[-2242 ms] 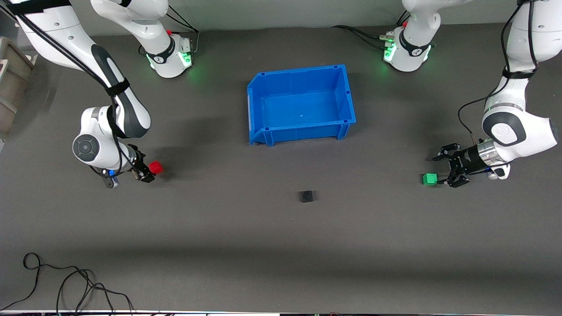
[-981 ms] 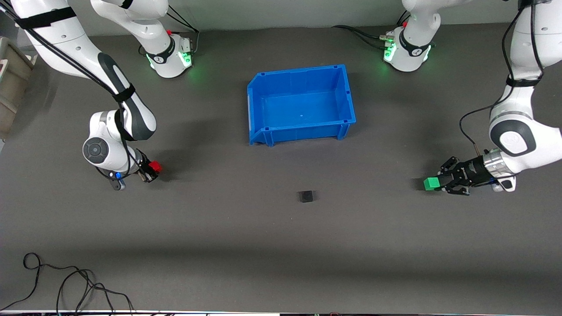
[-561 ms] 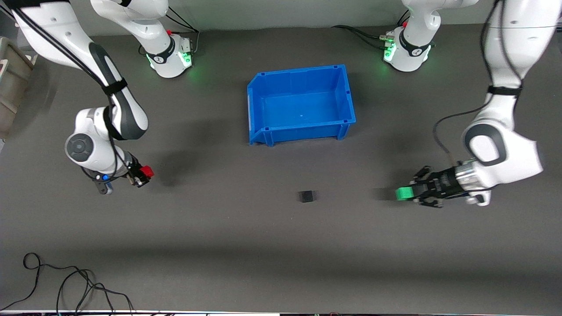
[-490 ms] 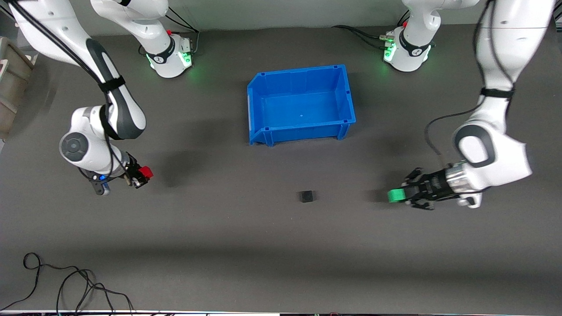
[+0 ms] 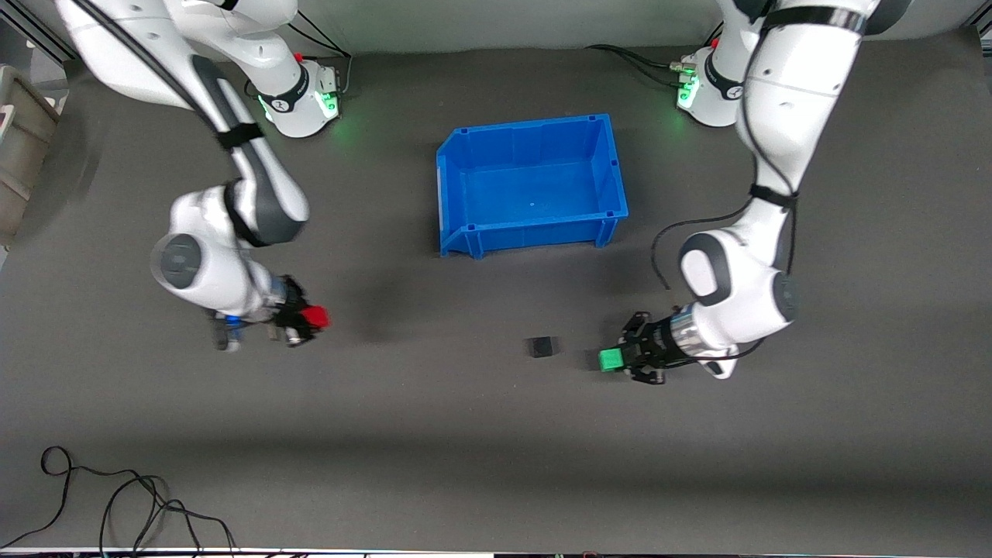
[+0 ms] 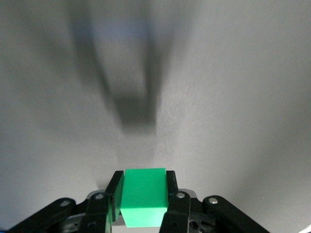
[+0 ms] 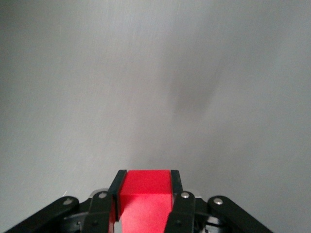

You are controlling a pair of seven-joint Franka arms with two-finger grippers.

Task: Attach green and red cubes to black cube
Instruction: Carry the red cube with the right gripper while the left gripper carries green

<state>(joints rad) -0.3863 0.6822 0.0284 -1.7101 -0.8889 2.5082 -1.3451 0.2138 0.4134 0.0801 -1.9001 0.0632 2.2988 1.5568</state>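
I should release the red cube with my right gripper on the mat [image 5: 511, 339] next to the black cube, across from the green cube.
The black cube [image 5: 542, 346] sits on the grey mat, nearer to the front camera than the blue bin. My left gripper [image 5: 620, 359] is shut on the green cube [image 5: 610, 359] and holds it low over the mat, close beside the black cube on the left arm's side. In the left wrist view the green cube [image 6: 143, 195] sits between the fingers [image 6: 114, 191]. My right gripper [image 5: 306, 319] is shut on the red cube [image 5: 315, 316] over the mat toward the right arm's end. The red cube [image 7: 144, 191] shows clamped in the right wrist view.
An empty blue bin [image 5: 457, 159] stands mid-table between the arm bases. A black cable [image 5: 116, 496] lies coiled on the mat near the front edge at the right arm's end. A beige container [image 5: 19, 147] stands at that end's table edge.
Both grippers have closed in toward the black cube. The left gripper carried the green cube much closer, nearly beside it. The right gripper carried the red cube a shorter way toward it.
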